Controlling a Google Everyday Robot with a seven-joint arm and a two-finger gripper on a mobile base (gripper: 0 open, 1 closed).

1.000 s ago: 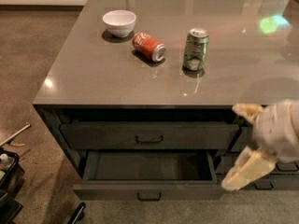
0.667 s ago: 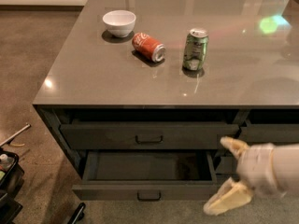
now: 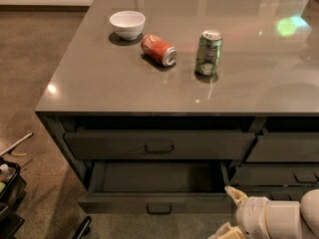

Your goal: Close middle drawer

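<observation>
The gripper closes next just before the middle drawer's front (image 3: 205,204), between handle and nearer end, to push it in, fingers together.
The middle drawer (image 3: 149,202) is pulled out under the grey counter, and its plain grey box is open and empty. Its flat front carries a small dark handle (image 3: 159,209). Above it the top drawer (image 3: 159,145) is shut. My gripper (image 3: 229,213) is at the bottom right, just in front of the right end of the middle drawer's front. Its two cream fingers (image 3: 235,194) are spread apart and hold nothing. The lower finger is partly cut off by the frame edge.
On the counter top (image 3: 99,83) stand a white bowl (image 3: 127,24), a red can lying on its side (image 3: 158,50) and an upright green can (image 3: 208,53). More drawers (image 3: 284,148) sit to the right. A dark bin (image 3: 7,193) stands on the floor at left.
My gripper has moved down and to the left, from beside the top drawer's right end to the front of the open middle drawer. The drawer has not moved.
</observation>
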